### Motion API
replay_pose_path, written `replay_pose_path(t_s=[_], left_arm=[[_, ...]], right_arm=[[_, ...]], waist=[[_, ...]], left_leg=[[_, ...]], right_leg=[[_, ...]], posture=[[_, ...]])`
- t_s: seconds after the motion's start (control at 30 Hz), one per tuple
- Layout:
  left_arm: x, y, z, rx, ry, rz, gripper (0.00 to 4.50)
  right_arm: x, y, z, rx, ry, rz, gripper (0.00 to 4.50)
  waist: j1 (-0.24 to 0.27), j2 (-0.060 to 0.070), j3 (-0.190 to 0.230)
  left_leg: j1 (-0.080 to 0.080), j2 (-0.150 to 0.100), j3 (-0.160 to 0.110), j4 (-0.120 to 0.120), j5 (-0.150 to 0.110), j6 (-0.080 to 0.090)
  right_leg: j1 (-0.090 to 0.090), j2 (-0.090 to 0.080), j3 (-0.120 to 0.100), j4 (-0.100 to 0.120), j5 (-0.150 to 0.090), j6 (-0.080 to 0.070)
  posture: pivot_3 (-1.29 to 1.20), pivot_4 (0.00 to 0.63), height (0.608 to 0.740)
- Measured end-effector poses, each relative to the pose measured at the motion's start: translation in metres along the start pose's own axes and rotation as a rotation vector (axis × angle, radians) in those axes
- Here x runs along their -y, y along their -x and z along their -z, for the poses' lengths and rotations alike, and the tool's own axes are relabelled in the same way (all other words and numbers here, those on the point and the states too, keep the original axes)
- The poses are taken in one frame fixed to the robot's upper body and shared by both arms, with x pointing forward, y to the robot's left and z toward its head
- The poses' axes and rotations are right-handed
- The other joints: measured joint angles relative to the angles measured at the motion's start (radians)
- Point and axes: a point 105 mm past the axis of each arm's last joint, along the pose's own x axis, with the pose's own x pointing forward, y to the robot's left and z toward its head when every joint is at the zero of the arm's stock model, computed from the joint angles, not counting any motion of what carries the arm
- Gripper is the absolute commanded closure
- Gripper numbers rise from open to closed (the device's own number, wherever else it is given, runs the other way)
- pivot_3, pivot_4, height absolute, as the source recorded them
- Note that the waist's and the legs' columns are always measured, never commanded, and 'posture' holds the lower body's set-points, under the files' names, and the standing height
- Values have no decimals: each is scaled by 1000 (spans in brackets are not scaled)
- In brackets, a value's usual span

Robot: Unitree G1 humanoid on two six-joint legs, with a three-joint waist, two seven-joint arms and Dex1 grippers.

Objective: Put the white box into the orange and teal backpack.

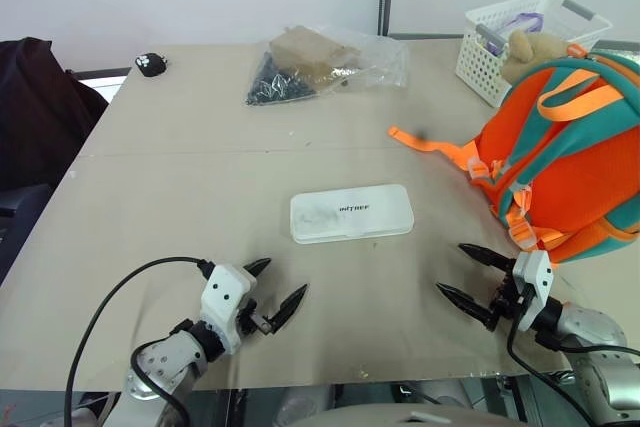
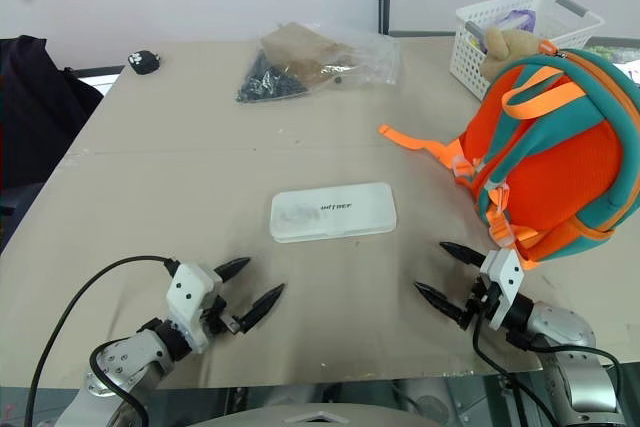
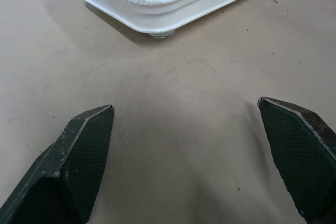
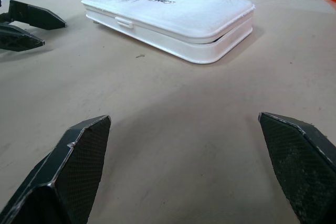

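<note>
The near corner of the white box (image 1: pixel 301 232) (image 3: pixel 149 17), at the box's end farther from the orange and teal backpack, will be gripped by my left gripper.
The white box (image 1: pixel 351 214) lies flat in the middle of the tan table, lid up with small dark lettering; its front edge (image 3: pixel 173 3) and its whole lid (image 4: pixel 173 17) appear in the right wrist view, and only part of them in the left. The orange and teal backpack (image 1: pixel 570 157) stands at the right, straps facing me, with a tan plush toy (image 1: pixel 530 47) at its top. One orange strap (image 1: pixel 425 140) trails over the table toward the box. My left gripper (image 1: pixel 277 289) rests open near the front edge, left of the box. My right gripper (image 1: pixel 465 272) stands open in front of the backpack, empty.
A white slotted basket (image 1: pixel 520 37) stands behind the backpack at the back right. A clear plastic bag (image 1: pixel 320 62) with dark and brown contents lies at the back centre. A small black object (image 1: pixel 151 64) sits at the back left. A dark chair (image 1: pixel 35 117) stands beside the table's left edge.
</note>
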Motion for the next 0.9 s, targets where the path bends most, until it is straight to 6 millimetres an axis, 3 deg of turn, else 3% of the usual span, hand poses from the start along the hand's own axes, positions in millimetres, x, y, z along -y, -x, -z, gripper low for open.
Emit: replay_pose_path(t_s=[0.9], left_arm=[[-2,0,-4,11,9,25,0]], right_arm=[[11,-12,0,-31,-20,65,49]], waist=[[-1,0,0]], left_leg=[[0,0,0,0,0,0]], right_leg=[[0,0,0,0,0,0]], posture=[[0,150,740]])
